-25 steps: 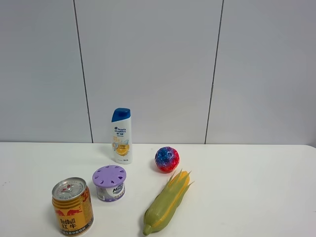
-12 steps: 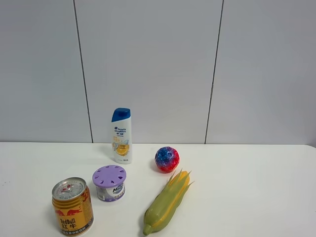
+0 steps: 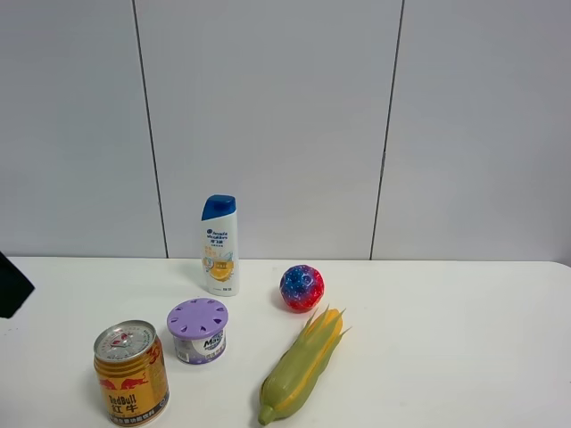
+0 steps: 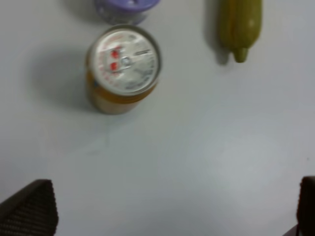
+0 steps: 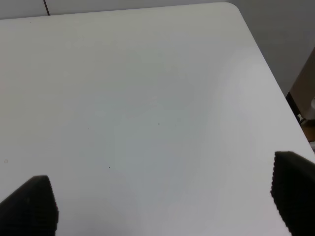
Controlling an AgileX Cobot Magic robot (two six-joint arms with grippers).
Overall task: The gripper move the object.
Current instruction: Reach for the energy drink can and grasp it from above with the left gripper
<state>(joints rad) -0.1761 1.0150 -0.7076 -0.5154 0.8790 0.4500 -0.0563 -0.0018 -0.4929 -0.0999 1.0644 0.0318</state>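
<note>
The middle of the gold Red Bull can's body (image 3: pixel 134 378) (image 4: pixel 117 101), below its silver top and beside the purple-lidded white tub, will be gripped by my left gripper as it closes around it.
The gold Red Bull can (image 3: pixel 131 373) stands upright at the front left of the white table. In the left wrist view the can (image 4: pixel 123 69) shows from above, silver top up. My left gripper (image 4: pixel 170 216) is open and empty, well short of the can, with its black fingertips (image 4: pixel 29 209) far apart. A black part of the left arm (image 3: pixel 11 285) shows at the left edge of the exterior view. My right gripper (image 5: pixel 162 201) is open and empty over bare table, out of the exterior view.
A purple-lidded white tub (image 3: pixel 198 330) stands just right of and behind the can. A corn cob (image 3: pixel 303 366) lies to the right, a speckled ball (image 3: pixel 302 288) behind it, and a shampoo bottle (image 3: pixel 219 245) at the back. The table's corner (image 5: pixel 236 10) shows in the right wrist view.
A black part of the left arm has come into the exterior view at the left edge. The objects on the table have not moved.
</note>
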